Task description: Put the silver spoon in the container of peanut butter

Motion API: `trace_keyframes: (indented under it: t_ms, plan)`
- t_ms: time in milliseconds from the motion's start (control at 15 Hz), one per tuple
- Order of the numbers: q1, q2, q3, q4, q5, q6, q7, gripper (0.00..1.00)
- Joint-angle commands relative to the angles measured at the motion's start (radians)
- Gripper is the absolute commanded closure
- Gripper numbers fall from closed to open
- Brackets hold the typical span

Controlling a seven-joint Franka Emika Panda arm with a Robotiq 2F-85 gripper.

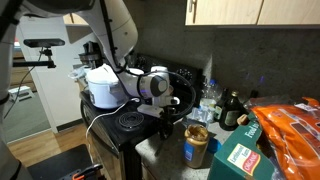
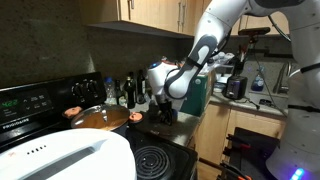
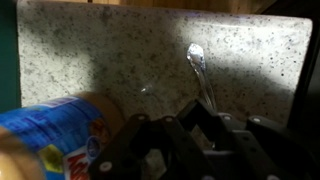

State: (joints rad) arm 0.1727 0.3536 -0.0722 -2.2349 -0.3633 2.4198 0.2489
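Observation:
The silver spoon's handle slants past my gripper's closed fingers. Next, I open my gripper, line it up with the spoon and close it around the handle (image 3: 202, 76) near the spoon's bowl.
In the wrist view the silver spoon (image 3: 196, 62) lies on the speckled granite counter (image 3: 90, 50), bowl pointing away. Its handle runs down and disappears beneath my gripper's (image 3: 203, 115) dark fingers, which are shut above the spoon, not gripping it. The container of peanut butter (image 3: 50, 140), a clear jar with tan contents and a blue label, stands close at the lower left, beside the fingers. In an exterior view the gripper (image 1: 165, 118) reaches down to the counter just left of the jar (image 1: 196, 145). In an exterior view the gripper (image 2: 160, 112) is low behind the stove; the jar is hidden there.
A green carton (image 1: 240, 158) and an orange bag (image 1: 290, 130) lie beyond the jar. Dark bottles (image 1: 232, 110) stand by the wall. A black stove (image 1: 120, 125) adjoins the counter, with a white appliance (image 1: 103, 85) behind it. A lidded pot (image 2: 100, 118) sits on the stove.

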Motion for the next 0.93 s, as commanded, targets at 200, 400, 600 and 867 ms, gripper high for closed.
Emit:
trace_keyframes:
  t_ms: [200, 400, 600, 867]
  plan:
    - [-0.112, -0.078, 0.060, -0.052, 0.124, 0.063, -0.248, 0.95]
    - [-0.185, -0.074, 0.101, -0.079, 0.273, 0.152, -0.416, 0.60]
    - [-0.231, -0.074, 0.135, -0.095, 0.378, 0.172, -0.535, 0.83]
    - [-0.241, -0.082, 0.159, -0.103, 0.435, 0.151, -0.587, 0.97]
